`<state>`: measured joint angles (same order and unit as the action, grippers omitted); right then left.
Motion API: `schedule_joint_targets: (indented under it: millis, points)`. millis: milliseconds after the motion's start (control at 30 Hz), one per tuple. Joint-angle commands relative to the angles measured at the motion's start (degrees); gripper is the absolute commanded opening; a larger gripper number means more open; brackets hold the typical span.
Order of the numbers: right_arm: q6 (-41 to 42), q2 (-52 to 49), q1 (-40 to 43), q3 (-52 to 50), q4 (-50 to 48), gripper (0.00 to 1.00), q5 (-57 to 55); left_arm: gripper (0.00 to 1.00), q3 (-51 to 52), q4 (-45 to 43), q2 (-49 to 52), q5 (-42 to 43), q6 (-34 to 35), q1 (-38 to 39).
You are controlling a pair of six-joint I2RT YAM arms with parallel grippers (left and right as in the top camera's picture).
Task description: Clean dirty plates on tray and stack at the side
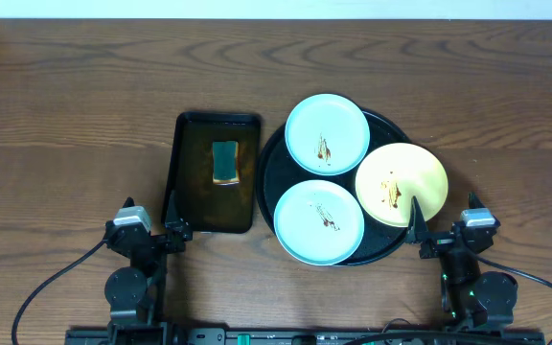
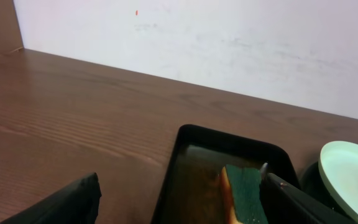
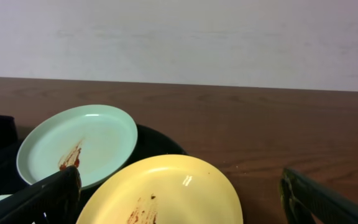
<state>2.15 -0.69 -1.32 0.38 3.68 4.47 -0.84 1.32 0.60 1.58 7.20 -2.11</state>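
Observation:
The robot's left gripper should close on the middle of the green-and-yellow sponge [image 1: 225,161] [image 2: 246,193] in the rectangular black tray, squeezing its green top together.
The round black tray [image 1: 266,177] holds three smeared plates: a mint-blue plate [image 1: 327,132] at the back, a second mint-blue plate [image 1: 318,221] at the front and a yellow plate [image 1: 402,183] on the right rim. My left gripper [image 1: 151,225] is open and empty at the near left, facing the rectangular tray. My right gripper [image 1: 444,227] is open and empty just in front of the yellow plate [image 3: 166,193]. The back mint plate [image 3: 79,144] shows in the right wrist view; the front one [image 2: 353,180] shows only as a sliver at its lower left.
A rectangular black tray [image 1: 188,172] left of the round tray holds a green-and-yellow sponge [image 1: 225,161], also seen in the left wrist view [image 2: 244,199]. Bare wood tabletop [image 1: 65,125] spreads left, behind and right. A white wall [image 3: 179,37] stands at the far edge.

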Motion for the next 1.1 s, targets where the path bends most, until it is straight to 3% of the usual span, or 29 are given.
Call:
schedule_joint_targets:
  millis: [0,367,667,1067]
  points:
    - [0.22,0.31,-0.59,-0.04,0.39,0.99,-0.83,0.82,0.61,2.75,-0.17,-0.74,-0.96,-0.24]
    - [4.61,-3.87,-0.59,2.29,5.11,0.99,-2.64,0.82,-1.07,3.21,6.12,-0.74,-0.98,-0.24]
    - [5.99,-17.88,-0.59,15.21,14.34,0.99,-4.57,0.82,-12.37,9.53,19.56,-0.72,-0.98,-0.24]
    - [1.60,-48.70,-0.59,39.36,33.62,0.99,-2.93,0.82,-40.41,33.24,46.49,-0.70,-0.96,-0.24]
